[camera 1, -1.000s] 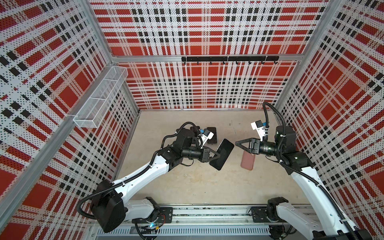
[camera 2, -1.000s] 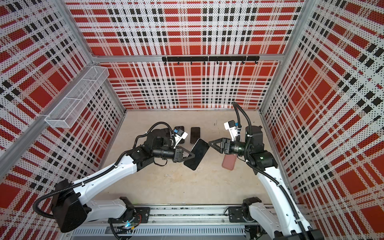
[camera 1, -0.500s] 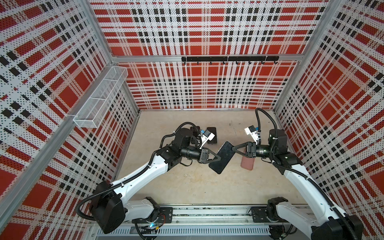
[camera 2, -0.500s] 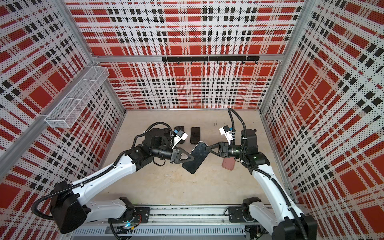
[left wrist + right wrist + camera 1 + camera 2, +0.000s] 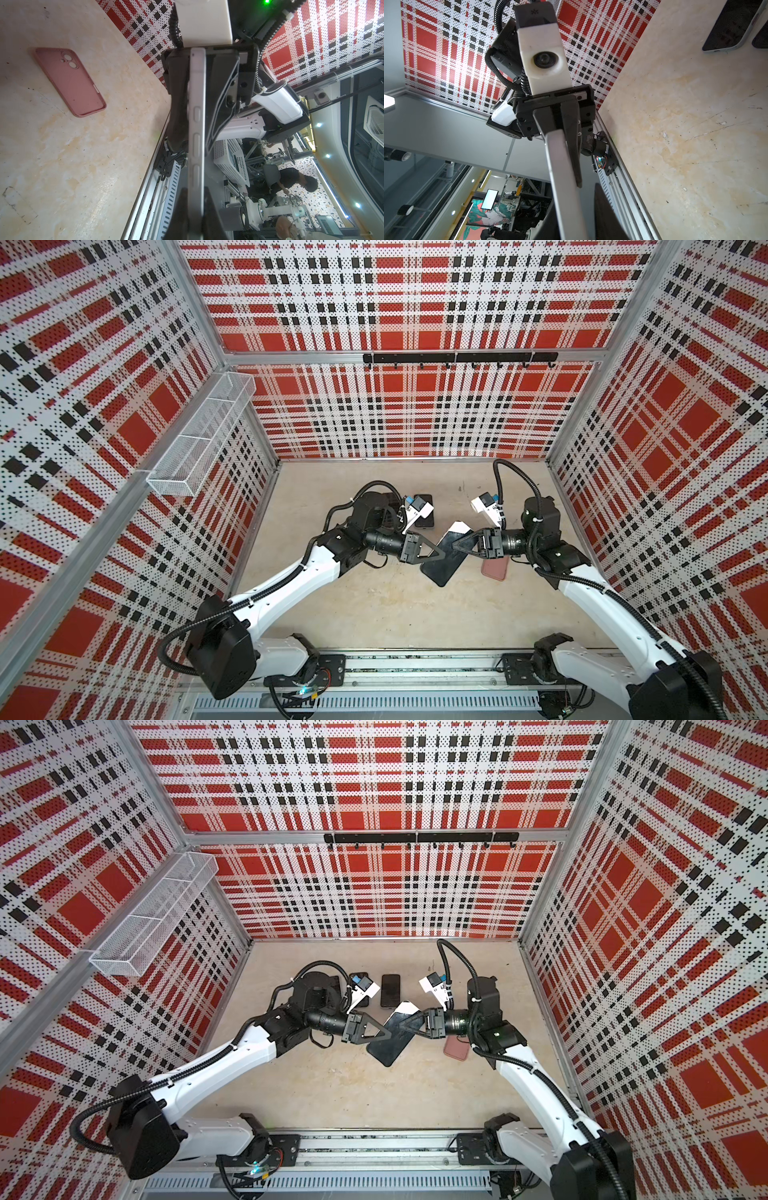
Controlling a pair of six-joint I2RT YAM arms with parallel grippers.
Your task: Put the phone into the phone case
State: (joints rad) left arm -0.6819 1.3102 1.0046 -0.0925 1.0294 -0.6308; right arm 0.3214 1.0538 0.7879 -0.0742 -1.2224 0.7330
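Observation:
My left gripper needs to take the phone's lower end [image 5: 432, 576] and turn the phone in line with my right gripper, because it lies slanted across that gripper's fingers.
A dark phone [image 5: 442, 562] [image 5: 388, 1044] hangs tilted above the table's middle, held by my left gripper only. My left gripper [image 5: 434, 553] [image 5: 380, 1033] is shut on its left side. My right gripper [image 5: 455, 547] [image 5: 403, 1027] is open around its upper right part. The left wrist view shows the phone [image 5: 196, 124] edge-on between my left gripper's [image 5: 195, 191] fingers, with the right fingers open around it further along. In the right wrist view the phone [image 5: 562, 166] runs out from my right gripper [image 5: 574, 199]. The pink phone case [image 5: 494, 568] [image 5: 457, 1050] [image 5: 70, 81] lies open side up on the table under the right arm.
A second black phone [image 5: 390, 990] [image 5: 424, 518] [image 5: 733, 25] lies flat behind the grippers, with another dark flat thing [image 5: 359, 977] beside it, partly hidden by the left wrist. A wire basket [image 5: 199, 439] hangs on the left wall. A hook rail [image 5: 457, 358] runs along the back wall.
My right gripper has moved left up to the phone and put its open jaws around it. The left gripper has kept its grip and turned the phone toward the right arm.

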